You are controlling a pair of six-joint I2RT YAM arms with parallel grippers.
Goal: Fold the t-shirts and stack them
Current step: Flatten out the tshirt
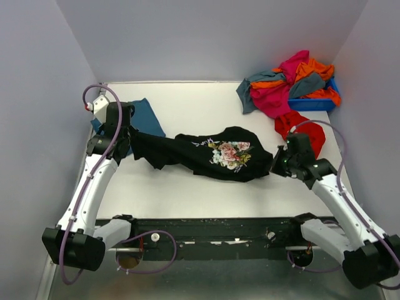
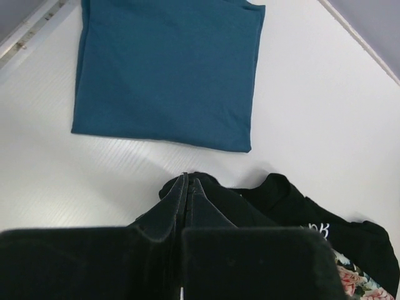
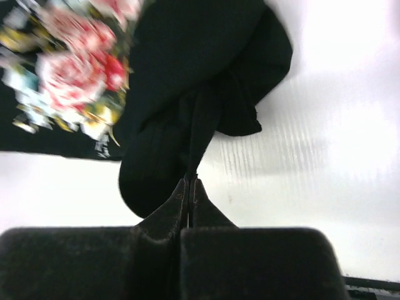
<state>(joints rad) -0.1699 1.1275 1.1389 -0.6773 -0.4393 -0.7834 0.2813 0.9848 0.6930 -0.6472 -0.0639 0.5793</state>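
Note:
I need to lower the end of the black t-shirt that runs bunched and at an angle up to my left gripper, then open that gripper and take its near corner (image 1: pixel 157 167).
A black t-shirt (image 1: pixel 206 153) with a pink-white floral print (image 1: pixel 230 154) hangs stretched across the table's middle between both arms. My left gripper (image 1: pixel 133 139) is shut on its left end; in the left wrist view the jaws (image 2: pixel 187 178) pinch black cloth (image 2: pixel 262 200). My right gripper (image 1: pixel 277 161) is shut on the right end, where a twisted fold of black cloth (image 3: pixel 206 112) runs into the closed tips (image 3: pixel 189 180). A folded teal-blue t-shirt (image 2: pixel 165 72) lies flat at the back left, behind the left gripper (image 1: pixel 147 117).
A heap of magenta, orange and grey-blue t-shirts (image 1: pixel 290 84) covers a small blue bin (image 1: pixel 312 103) at the back right. A red t-shirt (image 1: pixel 306 131) lies just behind the right arm. Grey walls close in on three sides.

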